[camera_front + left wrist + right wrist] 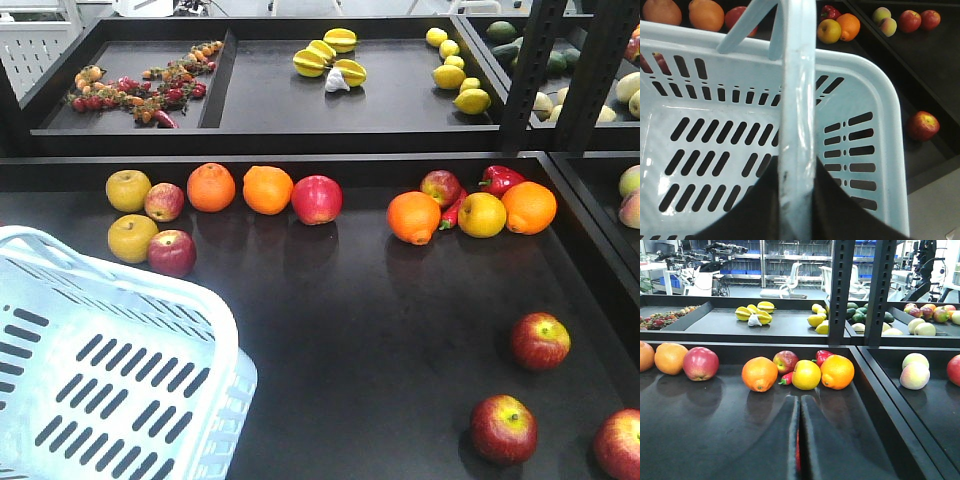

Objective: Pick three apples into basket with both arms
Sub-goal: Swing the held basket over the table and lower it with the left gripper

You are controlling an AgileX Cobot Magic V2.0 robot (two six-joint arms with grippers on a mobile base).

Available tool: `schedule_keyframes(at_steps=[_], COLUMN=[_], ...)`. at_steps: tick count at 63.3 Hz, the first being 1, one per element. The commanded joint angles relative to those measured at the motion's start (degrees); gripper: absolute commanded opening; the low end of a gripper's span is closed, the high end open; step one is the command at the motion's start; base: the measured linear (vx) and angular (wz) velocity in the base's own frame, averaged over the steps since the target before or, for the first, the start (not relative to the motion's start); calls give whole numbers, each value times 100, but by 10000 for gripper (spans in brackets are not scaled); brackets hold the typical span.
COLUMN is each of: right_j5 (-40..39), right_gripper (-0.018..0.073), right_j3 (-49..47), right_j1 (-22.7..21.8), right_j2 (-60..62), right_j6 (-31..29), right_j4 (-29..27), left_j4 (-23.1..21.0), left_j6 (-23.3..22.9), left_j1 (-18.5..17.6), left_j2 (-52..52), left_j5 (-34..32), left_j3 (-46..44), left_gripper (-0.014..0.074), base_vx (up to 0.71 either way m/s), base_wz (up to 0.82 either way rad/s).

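Observation:
I will use my left gripper to set the pale-blue basket down on the bare black shelf (330, 355) next to the three dark-red apples. The basket is now tilted, held by its handle.
The pale-blue basket (120, 370) fills the lower left of the front view, tilted, and what shows of its inside is empty. My left gripper (797, 162) is shut on the basket's hoop handle (799, 100), one dark finger on each side. Three dark-red apples lie on the black shelf at the front right (541, 341), (503, 428), (620, 445); one apple (923, 125) shows beside the basket's right rim. My right gripper (800, 399) is shut low over the shelf, pointing at the fruit cluster, with a thin red sliver visible in the slit. Neither gripper shows in the front view.
Along the back of the shelf lie oranges (211, 186), yellow-green apples (128, 190), further red apples (317, 199) and a red pepper (500, 178). A raised divider (875, 385) bounds the shelf on the right. Black posts (535, 70) stand before an upper tray of starfruit and lemons.

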State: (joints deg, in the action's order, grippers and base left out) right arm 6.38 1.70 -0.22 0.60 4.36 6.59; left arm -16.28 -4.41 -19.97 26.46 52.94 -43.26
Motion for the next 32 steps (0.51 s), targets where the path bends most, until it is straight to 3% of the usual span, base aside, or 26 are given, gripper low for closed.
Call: schedule_keyframes(at_steps=[1, 19, 26, 32], right_j5=[-404, -404, -404, -404], right_gripper=[-5, -5, -5, -5], right_j3=[77, 77, 77, 77], right_j1=[-28, -28, -28, -28], right_j2=[65, 65, 65, 65], right_j6=[-44, -44, -44, -44], right_j4=[34, 34, 34, 34], left_j4=[-120, -183, -347, -980], left_j6=[-39, 43, 595, 1376], left_j1=[-7, -7, -7, -7], left_j2=[51, 52, 173, 539], left_j5=[-700, -1528, -1896, -2059], left_j3=[-173, -173, -173, -193], left_gripper=[-8, -8, -8, -8], base_vx=[0, 0, 0, 0], base_wz=[0, 0, 0, 0])
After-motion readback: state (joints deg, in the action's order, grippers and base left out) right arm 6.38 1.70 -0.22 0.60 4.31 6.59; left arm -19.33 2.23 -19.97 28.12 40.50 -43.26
